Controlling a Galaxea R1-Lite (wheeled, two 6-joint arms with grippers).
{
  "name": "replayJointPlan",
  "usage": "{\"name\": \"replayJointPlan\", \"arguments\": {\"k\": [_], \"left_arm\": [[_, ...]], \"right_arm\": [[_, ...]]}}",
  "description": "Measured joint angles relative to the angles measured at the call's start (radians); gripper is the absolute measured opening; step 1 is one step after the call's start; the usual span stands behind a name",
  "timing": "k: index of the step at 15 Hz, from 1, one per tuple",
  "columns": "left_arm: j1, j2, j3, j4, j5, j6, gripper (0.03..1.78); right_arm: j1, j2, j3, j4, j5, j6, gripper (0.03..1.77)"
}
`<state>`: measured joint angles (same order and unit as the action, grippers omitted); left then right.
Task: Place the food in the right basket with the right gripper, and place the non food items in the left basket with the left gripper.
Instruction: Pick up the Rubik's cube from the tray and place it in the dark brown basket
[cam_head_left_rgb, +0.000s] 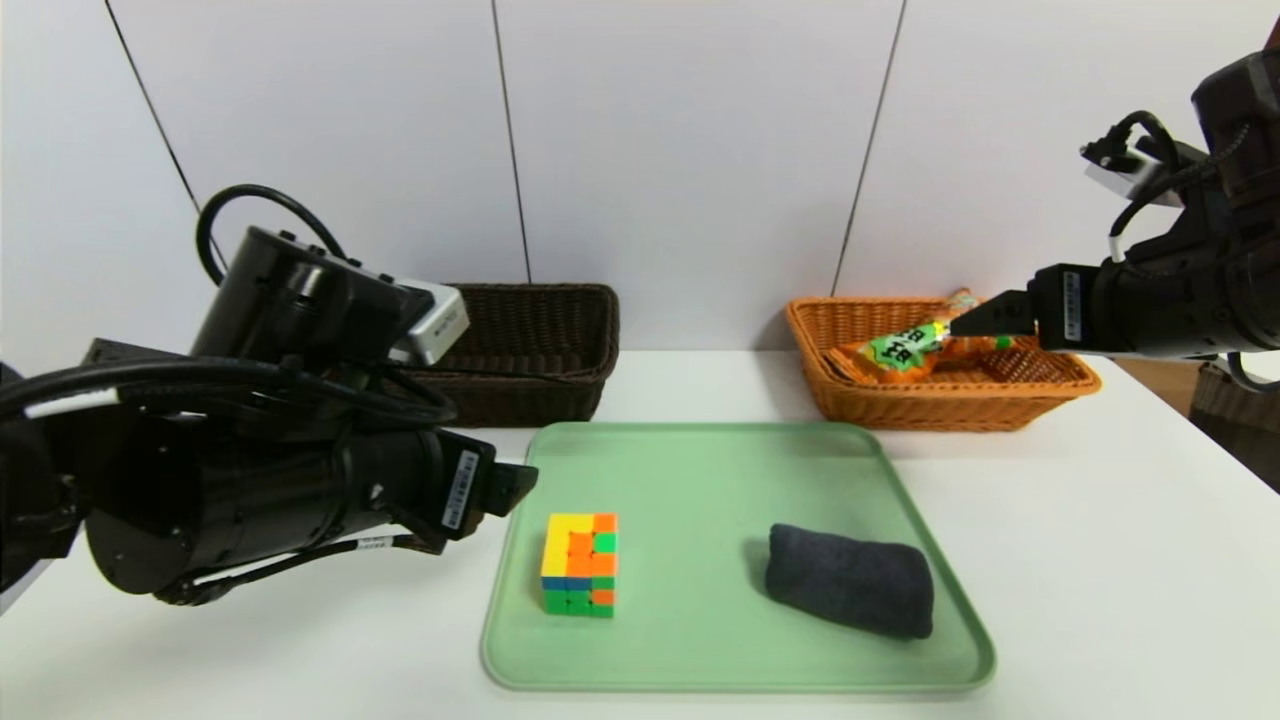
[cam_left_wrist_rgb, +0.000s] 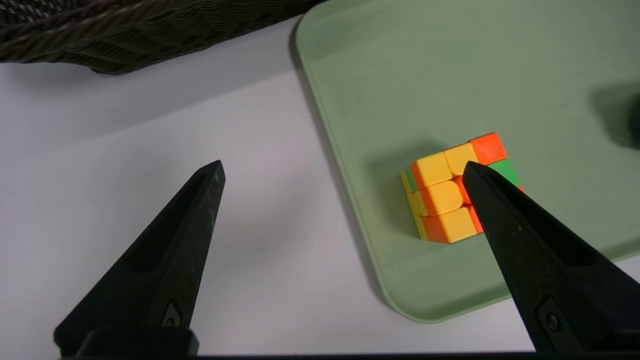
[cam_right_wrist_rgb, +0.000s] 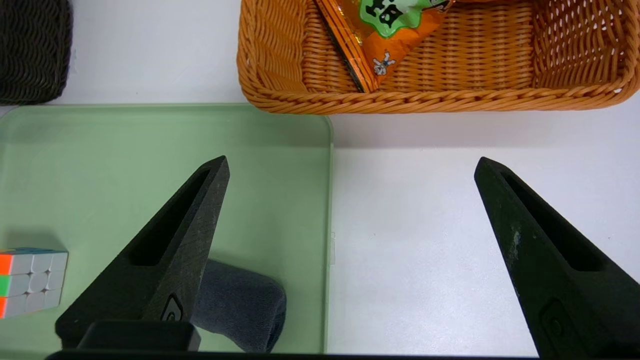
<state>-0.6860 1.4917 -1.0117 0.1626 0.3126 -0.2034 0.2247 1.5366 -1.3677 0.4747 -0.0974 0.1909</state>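
Next, I close my left gripper on the middle of the puzzle cube (cam_head_left_rgb: 582, 557) (cam_left_wrist_rgb: 460, 188), holding its side that faces the rolled dark cloth and the opposite side.
A colourful puzzle cube (cam_head_left_rgb: 580, 564) (cam_left_wrist_rgb: 452, 192) (cam_right_wrist_rgb: 31, 280) and a rolled dark cloth (cam_head_left_rgb: 850, 580) (cam_right_wrist_rgb: 240, 305) lie on the green tray (cam_head_left_rgb: 690, 470) (cam_left_wrist_rgb: 450, 75) (cam_right_wrist_rgb: 125, 165). An orange-and-green snack packet (cam_head_left_rgb: 905, 350) (cam_right_wrist_rgb: 385, 35) rests inside the orange right basket (cam_head_left_rgb: 940, 400) (cam_right_wrist_rgb: 430, 97). The dark brown left basket (cam_head_left_rgb: 530, 350) (cam_left_wrist_rgb: 125, 35) (cam_right_wrist_rgb: 32, 50) stands at the back left. My left gripper (cam_head_left_rgb: 515, 485) (cam_left_wrist_rgb: 342, 167) is open, hovering over the tray's left edge beside the cube. My right gripper (cam_head_left_rgb: 985, 318) (cam_right_wrist_rgb: 350, 165) is open and empty, raised in front of the orange basket.
White table (cam_head_left_rgb: 1100, 560) spreads around the tray, with bare surface to the right and front. A white panelled wall stands just behind both baskets. The table's right edge falls away at the far right.
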Motion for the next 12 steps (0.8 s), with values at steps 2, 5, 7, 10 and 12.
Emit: {"name": "replayJointPlan", "arguments": {"k": [2, 5, 7, 10, 12], "left_arm": [[-0.033, 0.048, -0.059, 0.066, 0.018, -0.014, 1.69], [-0.082, 0.103, -0.136, 0.156, 0.046, -0.031, 1.69], [-0.109, 0.135, -0.204, 0.234, 0.048, -0.073, 1.69], [-0.159, 0.193, -0.348, 0.391, 0.046, -0.200, 1.69], [-0.183, 0.228, -0.424, 0.477, 0.044, -0.293, 1.69]], "right_arm": [[-0.003, 0.000, 0.002, -0.001, 0.000, 0.002, 1.69], [-0.019, -0.004, 0.008, 0.001, 0.000, 0.003, 1.69], [-0.028, -0.007, 0.013, 0.002, 0.000, 0.003, 1.69], [-0.039, -0.014, 0.029, 0.002, 0.000, 0.003, 1.69], [-0.042, -0.021, 0.045, 0.001, -0.001, 0.004, 1.69]]}}
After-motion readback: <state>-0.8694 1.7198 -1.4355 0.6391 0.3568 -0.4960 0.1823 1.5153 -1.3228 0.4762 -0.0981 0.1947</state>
